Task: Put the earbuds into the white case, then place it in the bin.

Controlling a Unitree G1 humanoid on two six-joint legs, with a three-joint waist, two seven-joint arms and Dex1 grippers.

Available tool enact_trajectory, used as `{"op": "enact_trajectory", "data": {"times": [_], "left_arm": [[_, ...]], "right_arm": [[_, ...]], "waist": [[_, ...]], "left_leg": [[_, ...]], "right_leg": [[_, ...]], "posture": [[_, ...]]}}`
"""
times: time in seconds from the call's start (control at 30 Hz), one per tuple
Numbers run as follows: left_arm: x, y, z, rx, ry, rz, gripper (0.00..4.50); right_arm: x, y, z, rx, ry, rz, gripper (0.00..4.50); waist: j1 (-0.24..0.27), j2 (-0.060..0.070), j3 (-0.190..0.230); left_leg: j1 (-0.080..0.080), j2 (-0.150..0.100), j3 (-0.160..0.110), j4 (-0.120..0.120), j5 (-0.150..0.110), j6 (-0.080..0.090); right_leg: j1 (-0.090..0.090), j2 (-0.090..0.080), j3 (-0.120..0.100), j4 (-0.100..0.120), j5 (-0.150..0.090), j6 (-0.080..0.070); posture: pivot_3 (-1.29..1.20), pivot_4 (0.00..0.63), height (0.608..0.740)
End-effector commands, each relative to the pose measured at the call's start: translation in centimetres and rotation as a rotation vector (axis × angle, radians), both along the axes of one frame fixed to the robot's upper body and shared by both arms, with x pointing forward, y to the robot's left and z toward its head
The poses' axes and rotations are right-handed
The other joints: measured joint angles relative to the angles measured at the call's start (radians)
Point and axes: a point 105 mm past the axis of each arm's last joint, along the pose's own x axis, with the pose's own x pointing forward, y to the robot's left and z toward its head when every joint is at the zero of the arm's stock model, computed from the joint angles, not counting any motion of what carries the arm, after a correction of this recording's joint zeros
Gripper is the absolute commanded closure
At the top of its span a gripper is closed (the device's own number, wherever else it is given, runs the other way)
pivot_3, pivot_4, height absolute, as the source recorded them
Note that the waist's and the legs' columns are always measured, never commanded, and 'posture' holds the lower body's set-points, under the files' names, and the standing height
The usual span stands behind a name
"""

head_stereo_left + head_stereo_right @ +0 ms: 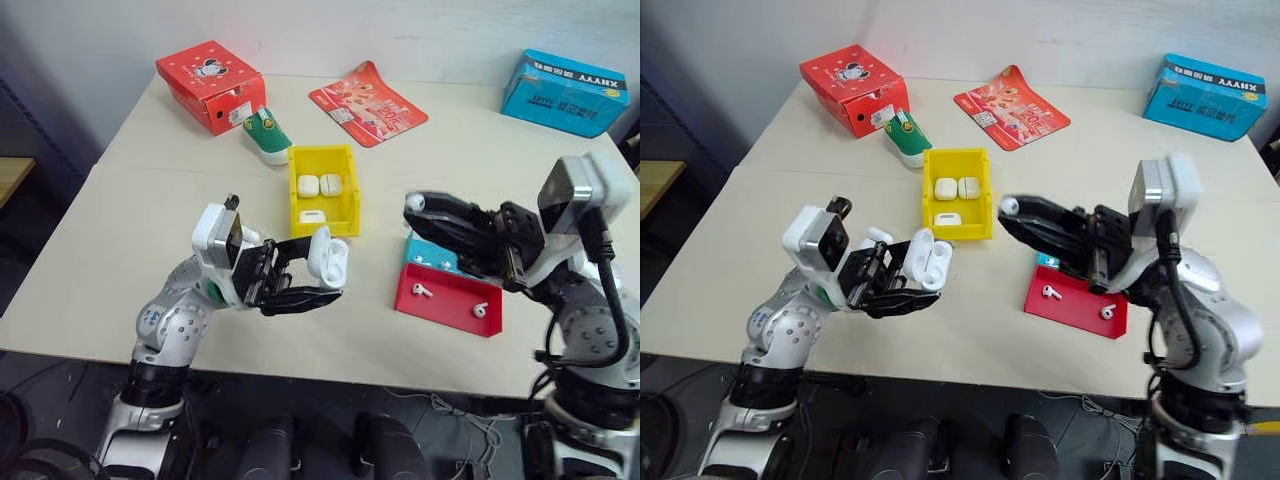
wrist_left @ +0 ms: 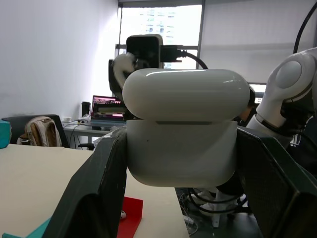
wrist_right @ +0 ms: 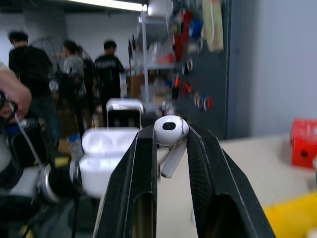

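The earbud, now raised and pointing at the case, will be let go by my right gripper inside the open white case point(image 1: 335, 258) point(image 3: 112, 141) that my left gripper holds.
My left gripper point(image 1: 318, 272) is shut on a white case point(image 1: 328, 256) and holds it above the table's front with its lid flipped open. The same case fills the left wrist view point(image 2: 183, 134) between the two fingers. To its right, my right gripper point(image 1: 420, 212) is shut on one of the earbuds point(image 1: 415, 201), raised and pointing at the case with a gap between them. The right wrist view shows that earbud point(image 3: 171, 131) pinched at the fingertips with the open case point(image 3: 109, 153) beyond. The yellow bin point(image 1: 294, 190) behind holds three closed white cases point(image 1: 318, 185).
A red-and-blue tray point(image 1: 445, 302) under my right gripper holds more earbuds point(image 1: 422, 290). At the back lie a red carton point(image 1: 210, 82), a green-and-white shoe toy point(image 1: 266, 135), a red pouch point(image 1: 368, 103) and a blue box point(image 1: 565, 92). People stand far off point(image 3: 106, 64).
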Motion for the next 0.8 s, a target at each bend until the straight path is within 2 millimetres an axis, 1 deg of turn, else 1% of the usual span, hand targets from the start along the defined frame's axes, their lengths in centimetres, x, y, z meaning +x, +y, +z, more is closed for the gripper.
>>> {"op": "enact_trajectory", "data": {"times": [0.03, 0.13, 0.23, 0.37, 0.8], "left_arm": [[-0.1, -0.1, 1.0, -0.042, -0.005, -0.032, 1.68], [-0.1, -0.3, 1.1, -0.037, -0.003, -0.047, 1.68], [-0.1, -0.4, 1.4, -0.042, -0.003, -0.047, 1.68], [-0.3, -0.5, 1.6, -0.042, -0.004, -0.064, 1.68], [-0.7, -0.9, 2.1, -0.053, -0.019, -0.070, 1.68]], "right_arm": [[-1.7, 1.5, 0.8, -0.003, -0.122, 0.048, 4.06], [-1.9, 2.6, 0.6, 0.002, -0.152, 0.070, 4.06], [-1.8, 3.0, 0.5, 0.022, -0.163, 0.064, 4.06], [-1.3, 3.7, -0.2, -0.014, -0.157, 0.048, 4.06], [0.2, 3.9, -1.9, -0.066, -0.151, 0.017, 4.06]], "waist": [[0.000, 0.000, 0.000], [-0.002, 0.000, 0.000], [-0.002, 0.000, 0.000], [-0.003, 0.000, 0.000], [-0.003, 0.000, 0.000]], "left_leg": [[0.000, 0.000, 0.000, 0.000, 0.000, 0.000], [0.000, 0.000, 0.001, 0.000, 0.000, 0.001], [0.000, 0.000, 0.001, 0.000, 0.000, 0.002], [0.000, 0.000, 0.001, 0.000, 0.000, 0.002], [0.000, 0.000, 0.001, 0.000, 0.000, 0.002]], "right_leg": [[0.000, 0.000, 0.000, 0.000, 0.000, 0.000], [0.000, 0.000, 0.000, 0.000, 0.000, 0.000], [0.000, 0.001, 0.000, 0.000, 0.000, 0.000], [0.000, 0.001, 0.000, 0.000, 0.000, 0.000], [0.000, 0.001, 0.000, 0.000, 0.000, 0.000]], "posture": [[0.00, 0.150, 0.740], [0.00, 0.150, 0.740], [0.00, 0.150, 0.740], [0.00, 0.150, 0.740], [0.00, 0.150, 0.740]]}}
